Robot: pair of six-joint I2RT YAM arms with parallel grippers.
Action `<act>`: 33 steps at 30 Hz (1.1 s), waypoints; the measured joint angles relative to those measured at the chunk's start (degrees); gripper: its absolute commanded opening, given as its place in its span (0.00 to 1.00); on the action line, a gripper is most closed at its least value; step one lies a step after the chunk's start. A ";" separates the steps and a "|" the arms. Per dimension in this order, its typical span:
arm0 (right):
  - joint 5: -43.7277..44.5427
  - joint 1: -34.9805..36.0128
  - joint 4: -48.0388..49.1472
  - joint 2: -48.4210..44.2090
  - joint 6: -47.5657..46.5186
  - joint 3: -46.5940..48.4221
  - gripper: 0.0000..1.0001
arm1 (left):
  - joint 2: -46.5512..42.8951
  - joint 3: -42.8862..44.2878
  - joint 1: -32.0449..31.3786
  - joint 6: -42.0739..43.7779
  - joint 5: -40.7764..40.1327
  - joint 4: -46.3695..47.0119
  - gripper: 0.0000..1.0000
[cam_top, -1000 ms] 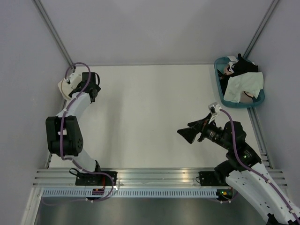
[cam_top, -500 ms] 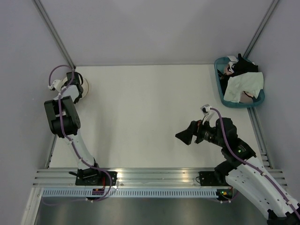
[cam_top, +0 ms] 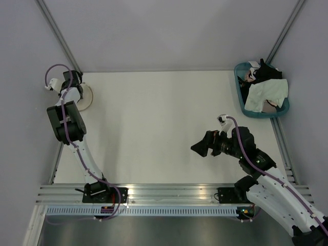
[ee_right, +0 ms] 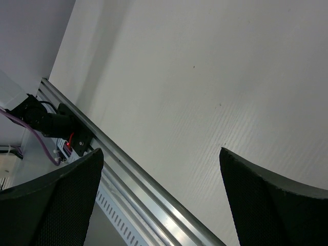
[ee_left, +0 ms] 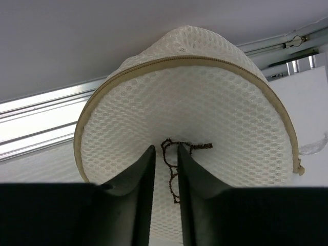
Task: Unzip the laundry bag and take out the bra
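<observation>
The laundry bag is in the far corner, far away from my right gripper, so my left gripper will pull it by its zipper rim (ee_left: pixel 82 115) to the middle.
The laundry bag (cam_top: pixel 88 97) lies in the far left corner of the table, a cream mesh dome (ee_left: pixel 205 102) with a tan zipper rim (ee_left: pixel 195 60) and a dark stitched drawing on its lid. The rim's zipper pull (ee_left: pixel 299 169) sits at the right edge. My left gripper (cam_top: pixel 77 94) is down on the lid; its jaws (ee_left: pixel 165 148) are drawn narrow with a strip of mesh between the fingers. My right gripper (cam_top: pixel 198 148) hovers wide open over bare table at mid right, nothing between its fingers (ee_right: pixel 160 151). The bra is hidden.
A teal basket (cam_top: pixel 239 84) in the far right corner holds a white-and-green cloth (cam_top: pixel 264 95) and a black garment (cam_top: pixel 266 72). Grey walls close in the table at the back and sides. An aluminium rail (cam_top: pixel 169 192) runs along the near edge.
My left arm swung out to the far left corner and onto the bag, and its jaws narrowed from wide open. My right gripper sank lower, still open.
</observation>
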 measured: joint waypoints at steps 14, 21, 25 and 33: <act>0.90 0.00 -0.57 -1.40 0.04 0.00 0.98 | -0.07 -1.25 1.51 0.72 2.71 1.60 0.21; 0.81 0.00 -0.31 -1.51 0.17 -0.04 0.98 | -5.46 -6.99 2.45 1.36 0.90 1.55 0.78; 0.76 0.00 -0.31 -1.29 0.17 -0.09 0.98 | -7.61 -9.09 4.52 1.38 0.83 1.33 0.81; 0.85 0.04 -1.09 -1.95 0.13 -0.09 0.98 | -7.04 -9.16 6.43 2.82 4.33 1.55 0.82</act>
